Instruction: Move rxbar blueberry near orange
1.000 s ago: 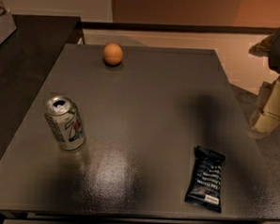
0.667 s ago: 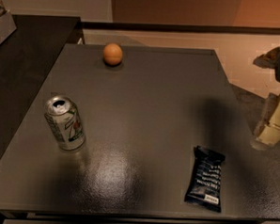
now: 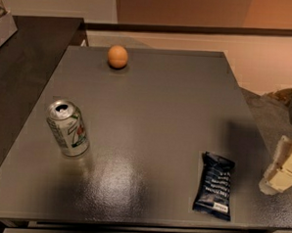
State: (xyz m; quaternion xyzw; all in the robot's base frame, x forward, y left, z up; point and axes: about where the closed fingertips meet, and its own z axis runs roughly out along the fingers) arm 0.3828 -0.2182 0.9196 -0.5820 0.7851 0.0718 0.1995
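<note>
I will close my gripper on the far end of the rxbar blueberry (image 3: 219, 168), so that the end at the front edge of the table stays free.
The rxbar blueberry (image 3: 213, 192), a flat dark navy wrapper with white text, lies on the grey table (image 3: 161, 114) near its front right corner. The orange (image 3: 117, 56), a small round fruit, sits near the table's far edge, left of centre. My gripper (image 3: 282, 168), cream-coloured, hangs at the right edge of the view, just off the table's right side and to the right of the bar, not touching it. Part of it is cut off by the edge of the view.
A silver soda can (image 3: 68, 128) stands upright on the left part of the table. A dark counter (image 3: 26, 58) adjoins the table on the left. Pale floor (image 3: 266, 61) lies beyond the right edge.
My gripper has moved down the right edge of the view, toward the table's front and closer to the bar. The bar, orange and can have not moved.
</note>
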